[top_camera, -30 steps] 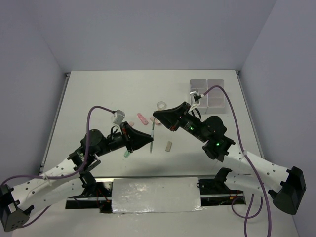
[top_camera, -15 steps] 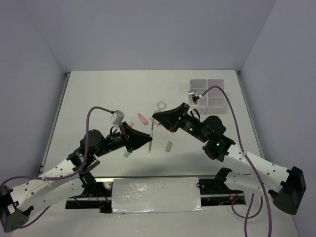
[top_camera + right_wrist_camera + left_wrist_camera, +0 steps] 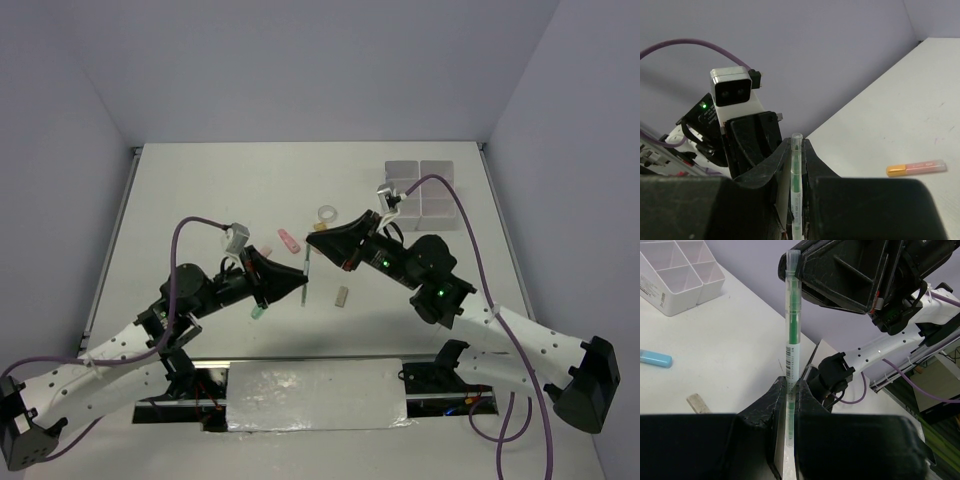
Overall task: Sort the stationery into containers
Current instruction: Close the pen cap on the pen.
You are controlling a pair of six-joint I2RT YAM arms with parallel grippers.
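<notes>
My right gripper holds the teal pen only by its end with the cap. So it should open and take the pen nearer my left gripper (image 3: 792, 360).
A thin teal pen (image 3: 308, 272) is held off the table between both grippers. My left gripper (image 3: 304, 285) is shut on its lower part; in the left wrist view (image 3: 790, 385) the pen (image 3: 792, 320) stands up out of the jaws. My right gripper (image 3: 310, 240) is closed on its capped upper end; in the right wrist view (image 3: 798, 142) the pen (image 3: 797, 170) sits between the fingers. The divided white box (image 3: 422, 193) stands at the far right, and at the upper left in the left wrist view (image 3: 675, 275).
On the table lie a white tape ring (image 3: 326, 213), a pink stick (image 3: 289, 240), a tan block (image 3: 342, 296) and a green stick (image 3: 258, 312). A blue stick (image 3: 655, 359) and an orange-capped pink stick (image 3: 916, 168) show in the wrist views.
Both grippers have drifted slightly left with the pen between them. My right gripper has come a little lower and closer over the pen's top end.
</notes>
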